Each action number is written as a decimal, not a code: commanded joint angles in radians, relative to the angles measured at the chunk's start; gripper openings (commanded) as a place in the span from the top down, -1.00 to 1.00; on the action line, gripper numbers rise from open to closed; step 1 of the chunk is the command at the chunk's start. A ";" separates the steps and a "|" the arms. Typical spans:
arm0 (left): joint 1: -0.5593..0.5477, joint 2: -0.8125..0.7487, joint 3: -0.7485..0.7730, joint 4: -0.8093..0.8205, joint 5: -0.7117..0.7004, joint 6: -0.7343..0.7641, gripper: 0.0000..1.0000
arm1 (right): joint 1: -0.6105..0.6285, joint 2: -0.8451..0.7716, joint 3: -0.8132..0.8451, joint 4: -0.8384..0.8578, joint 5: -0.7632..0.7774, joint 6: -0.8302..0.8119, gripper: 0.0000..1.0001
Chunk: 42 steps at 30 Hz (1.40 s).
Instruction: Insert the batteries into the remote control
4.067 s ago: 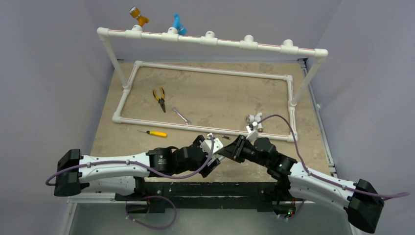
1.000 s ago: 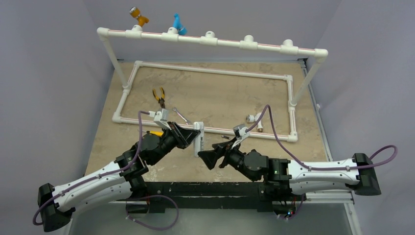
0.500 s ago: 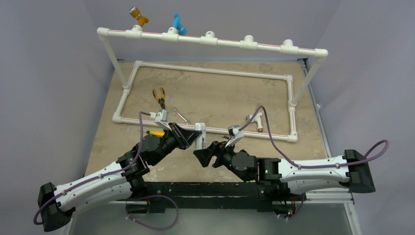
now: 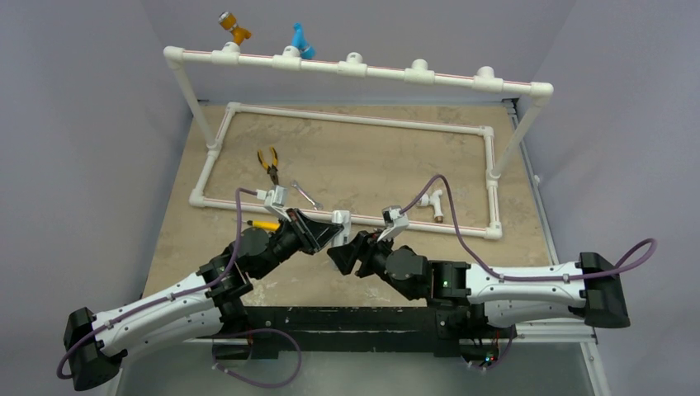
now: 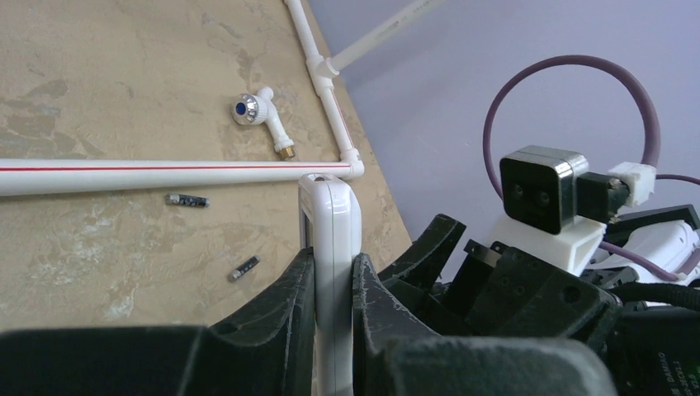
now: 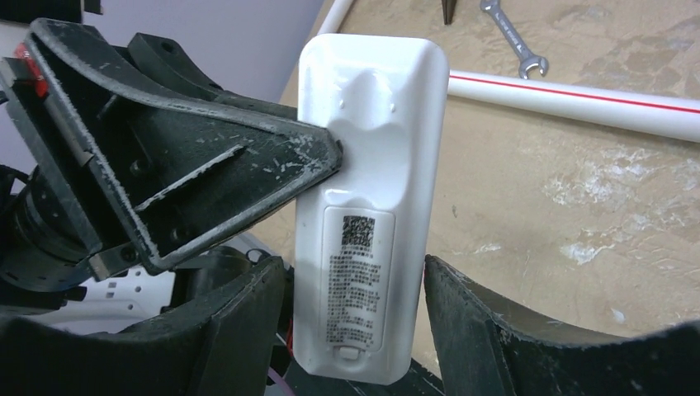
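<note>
The upright remote control is pinched over its long edge by my left gripper, so my right gripper should hold its lower end while my left gripper takes hold again of the remote control's top end [image 6: 373, 53].
My left gripper [image 5: 330, 272] is shut on the remote control [image 5: 330, 239], a slim white handset held upright on its edge above the table. In the top view the remote control [image 4: 340, 219] sits between the left gripper [image 4: 326, 235] and the right gripper [image 4: 342, 252]. In the right wrist view the remote control [image 6: 371, 165] shows its back with a printed label and latch. My right gripper [image 6: 355, 266] is open, its jaws flanking the handset's lower end with narrow gaps. Two batteries lie on the table, one [image 5: 186, 200] by the pipe and one [image 5: 244, 268] nearer.
A white pipe frame [image 4: 446, 226] lies on the table just beyond the grippers, with a taller pipe rail [image 4: 355, 68] behind. Yellow pliers [image 4: 269, 165], a silver wrench [image 4: 306, 195], a yellow-handled screwdriver [image 4: 264, 224] and a white valve fitting [image 5: 260, 111] lie nearby.
My right gripper has moved left up to the remote and its jaws have widened round the lower end. The left gripper has closed on the remote and moved up.
</note>
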 commanded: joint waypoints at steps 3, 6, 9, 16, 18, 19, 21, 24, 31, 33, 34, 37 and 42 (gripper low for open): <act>0.005 -0.007 0.016 0.076 0.064 0.007 1.00 | -0.039 0.019 0.054 -0.032 -0.078 0.068 -0.19; 0.005 -0.003 0.018 0.086 0.080 0.014 1.00 | -0.059 0.029 0.062 -0.044 -0.112 0.082 -0.13; 0.006 0.004 0.023 0.083 0.085 0.016 1.00 | -0.067 0.037 0.067 -0.051 -0.130 0.081 -0.01; 0.005 0.012 0.049 0.023 0.068 0.009 0.63 | -0.067 0.024 0.099 -0.147 -0.108 0.014 0.64; 0.004 0.007 0.055 0.012 0.070 0.013 0.16 | -0.067 0.010 0.113 -0.211 -0.093 -0.013 0.74; 0.005 0.004 0.056 0.008 0.070 0.013 0.02 | -0.067 0.000 0.114 -0.225 -0.089 -0.033 0.76; 0.006 -0.003 0.059 -0.003 0.073 0.018 -0.16 | -0.067 -0.025 0.107 -0.225 -0.096 -0.084 0.82; 0.005 -0.013 0.070 -0.023 0.090 0.027 -0.25 | -0.066 -0.068 0.098 -0.241 -0.111 -0.165 0.91; 0.005 -0.028 0.087 -0.062 0.171 0.035 -0.27 | -0.067 -0.146 0.105 -0.326 -0.197 -0.323 1.00; 0.005 -0.023 0.094 -0.052 0.212 0.041 -0.29 | -0.066 -0.154 0.115 -0.356 -0.216 -0.350 1.00; 0.005 -0.019 0.097 -0.048 0.235 0.045 -0.29 | -0.067 -0.154 0.121 -0.377 -0.228 -0.364 1.00; 0.005 -0.006 0.099 -0.023 0.293 0.042 -0.32 | -0.067 -0.143 0.141 -0.418 -0.272 -0.402 1.00; 0.004 0.016 0.098 -0.007 0.341 0.040 -0.34 | -0.066 -0.109 0.174 -0.453 -0.323 -0.442 1.00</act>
